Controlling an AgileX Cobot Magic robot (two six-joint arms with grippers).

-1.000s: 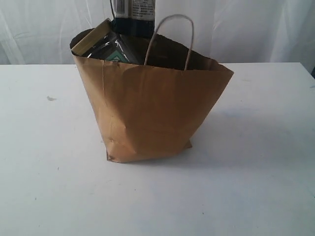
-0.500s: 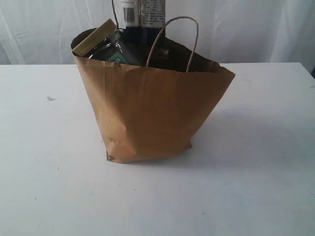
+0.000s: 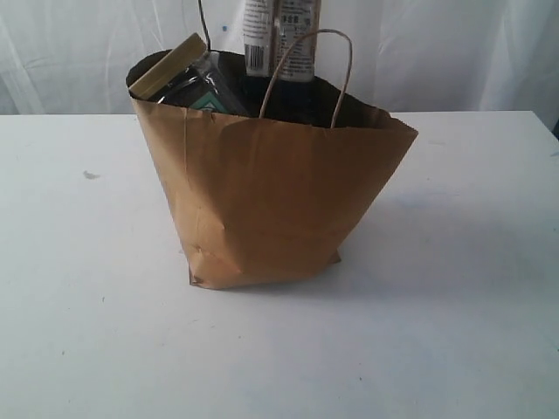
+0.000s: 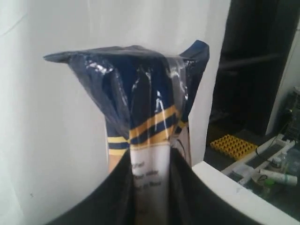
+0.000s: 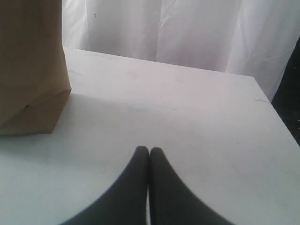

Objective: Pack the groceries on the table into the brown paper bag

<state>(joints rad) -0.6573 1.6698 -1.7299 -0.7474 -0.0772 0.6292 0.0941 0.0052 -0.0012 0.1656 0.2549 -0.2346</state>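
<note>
Next, my left gripper releases the long packet, now hanging upright over the bag's mouth, inside the brown paper bag point(image 3: 316, 96), so that it sits beside the nut jar that has the tan lid.
The brown paper bag point(image 3: 271, 201) stands open on the white table point(image 3: 472, 305). A tan-lidded nut jar point(image 3: 170, 68) leans out of its left rim. The long dark-blue/beige packet point(image 3: 281, 35) hangs upright over the bag's mouth, behind a loop handle point(image 3: 307, 65), its lower end hidden inside. My left gripper point(image 4: 152, 164) is shut on the packet point(image 4: 140, 103), whose dark-blue end points away from the fingers; this gripper is out of the exterior view. My right gripper point(image 5: 149, 151) is shut on nothing, low over the table point(image 5: 187, 108) beside the bag point(image 5: 28, 70). The other groceries are hidden.
A white curtain point(image 3: 454, 52) hangs behind the table. A small mark point(image 3: 90, 175) lies on the tabletop left of the bag. Past the table edge point(image 4: 234, 187) in the left wrist view are a yellow crate point(image 4: 234, 145) and dark shelving.
The packet has gone down into the bag's mouth and shifted a little to the right; its dark-blue end has dropped below the rim. The bag and jar have stayed put.
</note>
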